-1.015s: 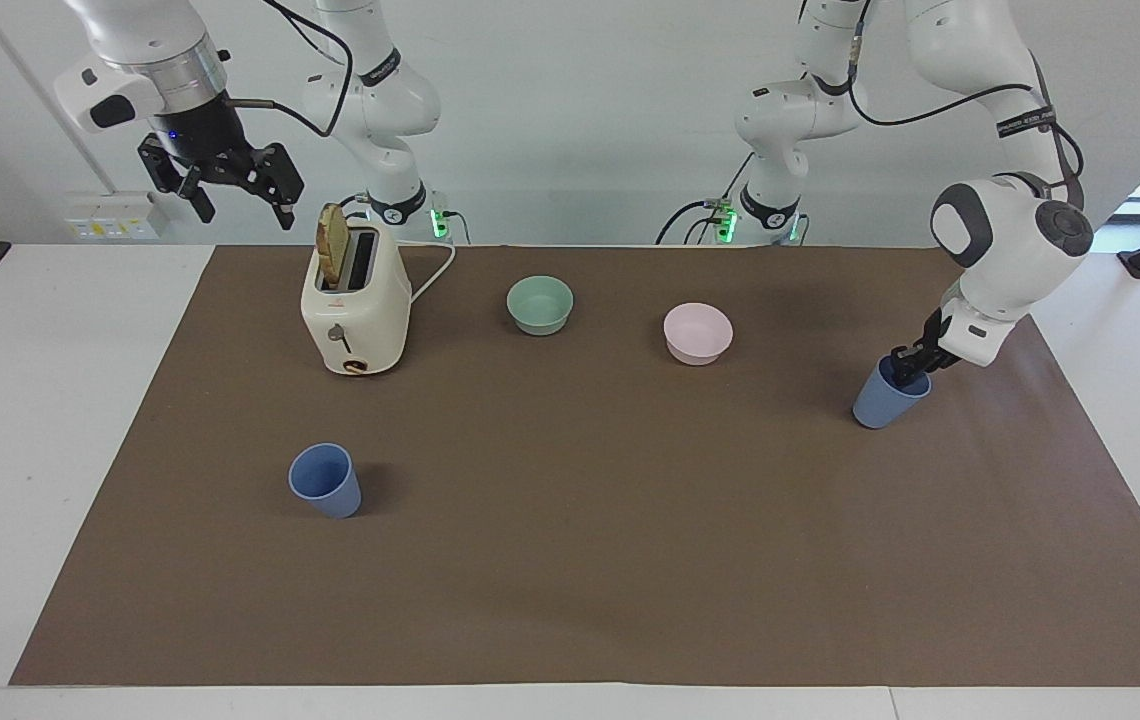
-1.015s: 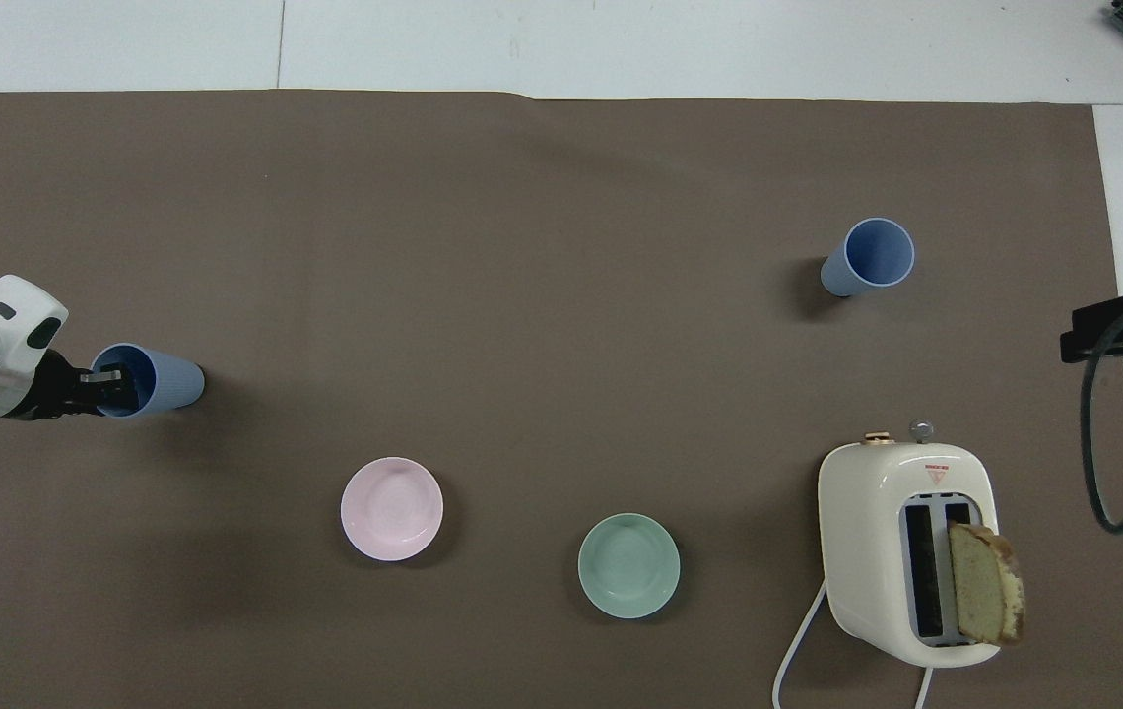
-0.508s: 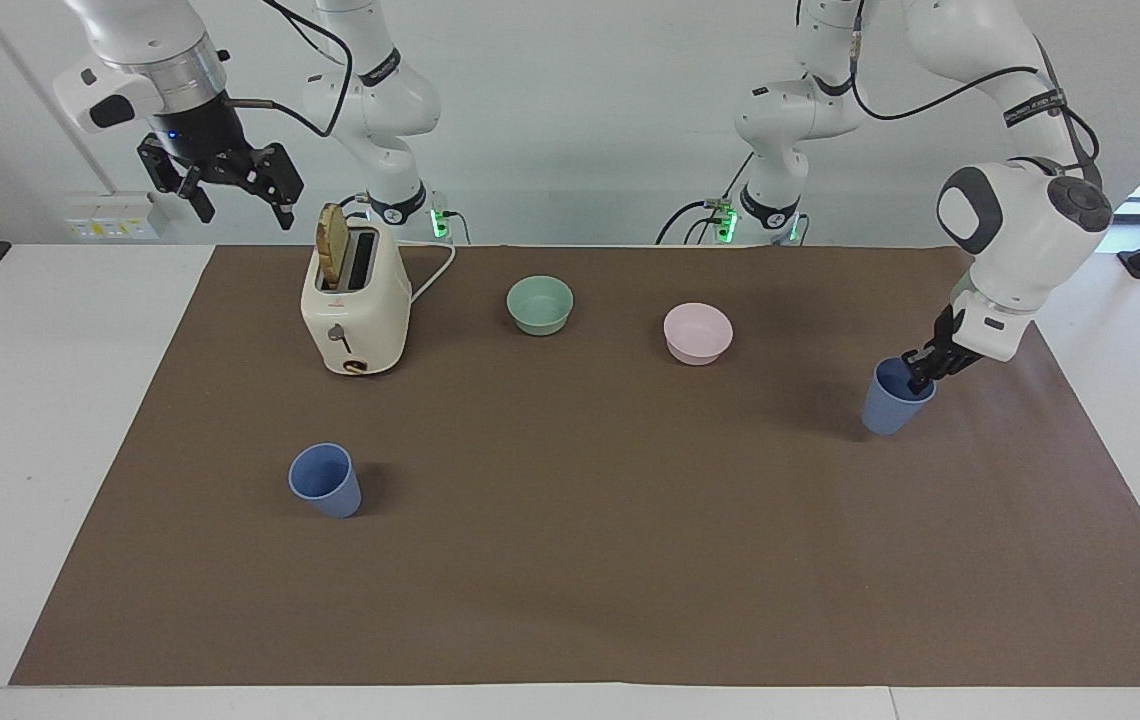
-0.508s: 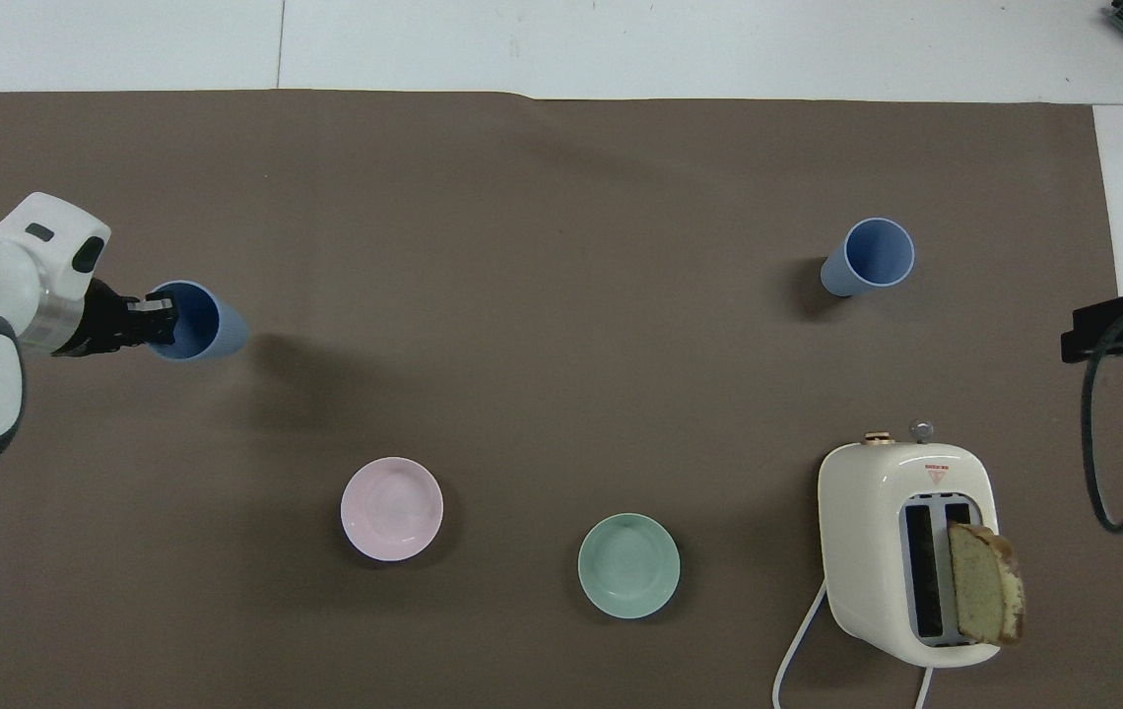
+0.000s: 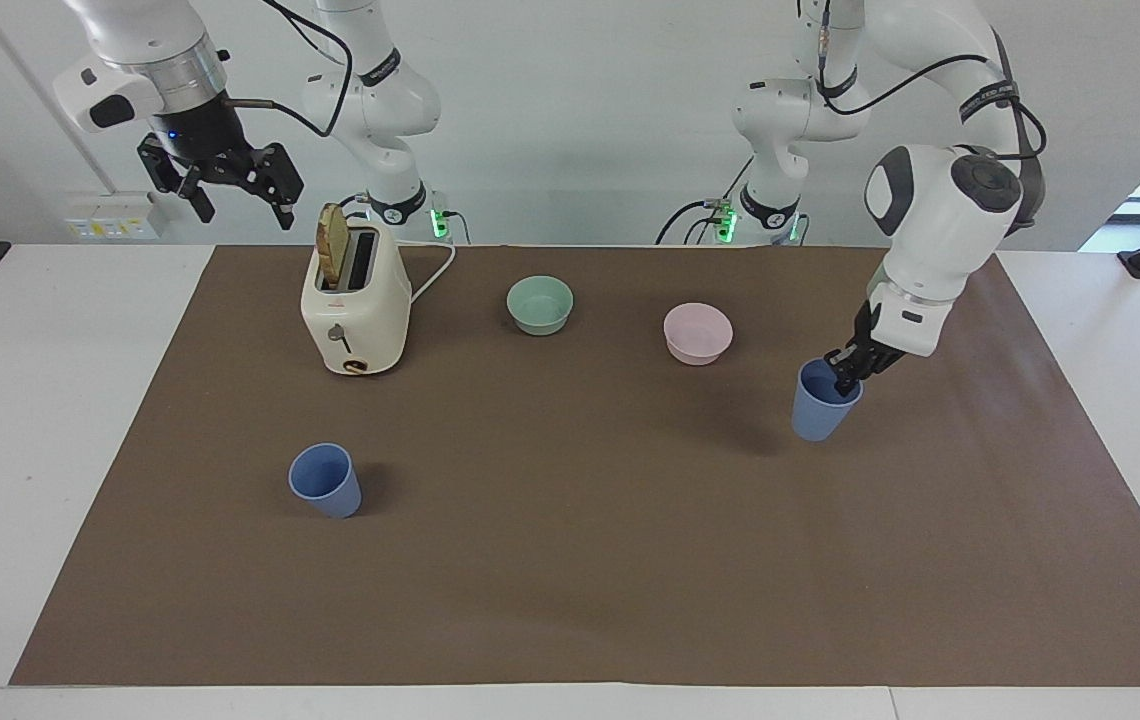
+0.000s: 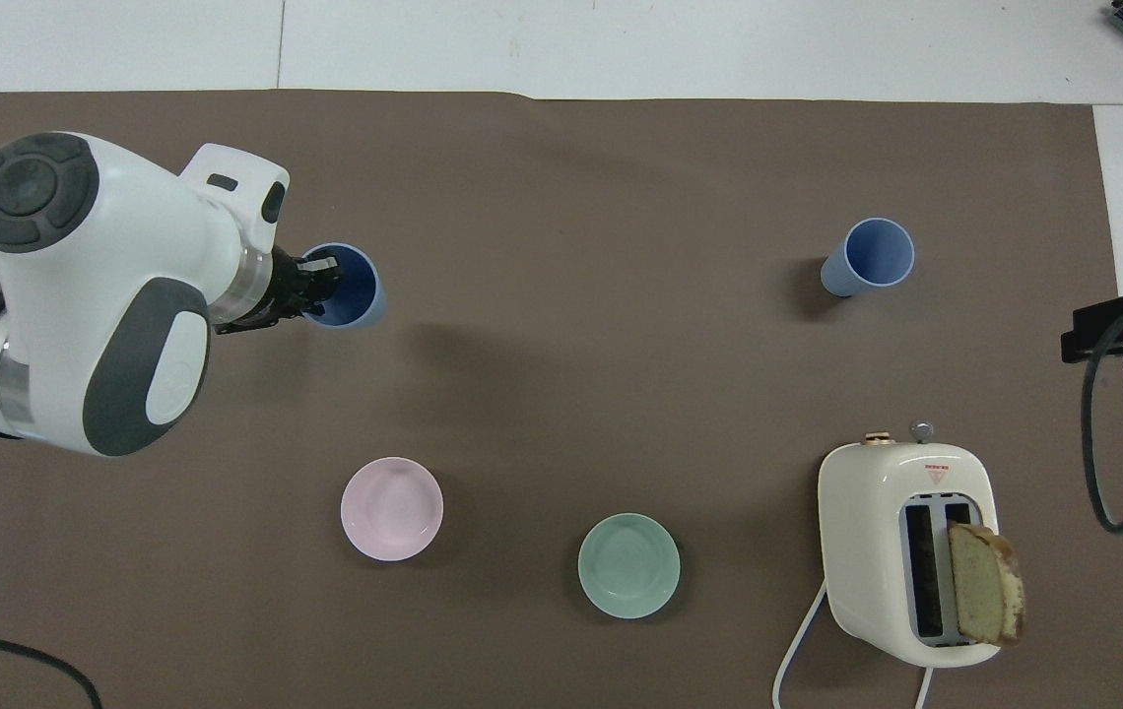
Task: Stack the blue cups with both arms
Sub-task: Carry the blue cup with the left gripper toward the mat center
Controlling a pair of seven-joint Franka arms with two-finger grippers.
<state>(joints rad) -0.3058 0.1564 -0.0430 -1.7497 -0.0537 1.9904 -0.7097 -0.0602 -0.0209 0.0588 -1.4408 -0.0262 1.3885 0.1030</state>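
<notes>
Next, I let go of the blue cup in my left gripper on the brown mat [image 6: 534, 344], at a spot beyond the gap between the pink and green bowls. The blue cup is up in the air now.
My left gripper [image 5: 845, 378] [image 6: 317, 286] is shut on the rim of a blue cup [image 5: 820, 405] [image 6: 353, 290] and holds it up in the air over the brown mat, toward the left arm's end. The second blue cup [image 5: 326, 481] [image 6: 869, 256] stands upright on the mat toward the right arm's end, farther from the robots than the toaster. My right gripper [image 5: 235, 195] hangs open and high over the table's edge beside the toaster, and waits; only its tip [image 6: 1108, 330] shows in the overhead view.
A cream toaster [image 5: 356, 300] [image 6: 906, 547] with a bread slice in a slot stands near the right arm. A green bowl [image 5: 540, 304] [image 6: 628, 565] and a pink bowl [image 5: 697, 332] [image 6: 391, 508] sit near the robots. The brown mat [image 5: 580, 560] covers the table.
My left gripper has lifted the blue cup off the mat and carried it toward the table's middle. The right arm and the other cup have not moved.
</notes>
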